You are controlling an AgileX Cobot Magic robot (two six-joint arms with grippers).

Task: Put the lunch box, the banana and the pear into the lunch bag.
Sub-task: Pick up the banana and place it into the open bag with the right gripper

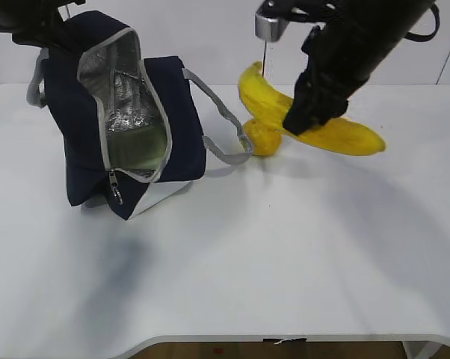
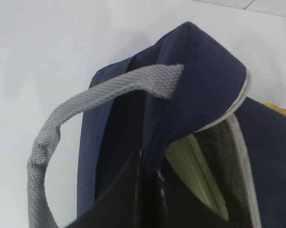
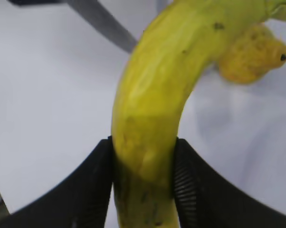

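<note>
My right gripper will let go of the banana on the lunch box's sage-green lid (image 1: 144,145) inside the open navy lunch bag.
The navy lunch bag (image 1: 176,112) stands tilted at the left, its zipper open and the silver lining showing. The lunch box's sage-green lid (image 1: 139,146) lies inside the bag and also shows in the left wrist view (image 2: 200,166). My left gripper (image 2: 150,164) is shut on the bag's upper rim fabric (image 2: 200,95), next to a grey strap (image 2: 86,104). My right gripper (image 1: 311,112) is shut on the banana (image 1: 341,136), its pads (image 3: 183,185) pressing both sides of the banana's middle (image 3: 152,95). The pear (image 1: 262,137) rests on the table under the banana's stem end (image 3: 250,54).
The white table (image 1: 285,247) extends broadly in front of the bag and fruit. A second grey strap (image 1: 225,142) of the bag loops out toward the pear. Parts of my right arm's wrist (image 1: 268,30) hang above the banana.
</note>
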